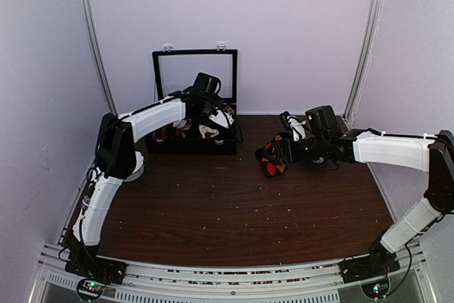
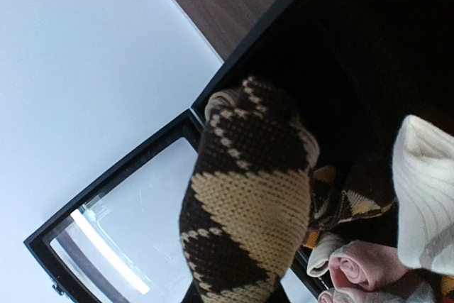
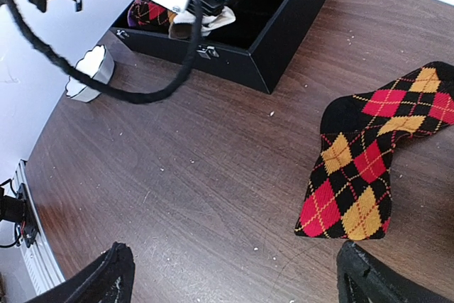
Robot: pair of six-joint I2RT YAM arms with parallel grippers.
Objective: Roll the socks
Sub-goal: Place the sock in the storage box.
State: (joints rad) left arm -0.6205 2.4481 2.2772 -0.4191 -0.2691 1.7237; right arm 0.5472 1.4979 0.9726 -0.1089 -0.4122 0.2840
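The rolled sock will go down next to the beige roll in the black box's back corner [image 1: 223, 118] [image 2: 291, 122], where I should set it with my left gripper.
A rolled black sock with tan diamonds [image 2: 248, 204] fills the left wrist view, hanging over the open black box [image 2: 284, 33]. My left gripper [image 1: 216, 117] is over the box and shut on this roll; its fingers are hidden behind the sock. A black argyle sock with red and orange diamonds [image 3: 369, 161] lies flat on the table, also seen in the top view [image 1: 272, 166]. My right gripper [image 3: 241, 282] is open and empty, low over the table. The sock's end lies just in front of its right finger [image 3: 376, 282].
The black box [image 1: 190, 147] stands at the back left with its glass lid [image 1: 195, 79] upright. It holds white [image 2: 425, 196] and pink [image 2: 358, 264] sock bundles and other argyle socks. A small white holder [image 3: 89, 76] sits left of the box.
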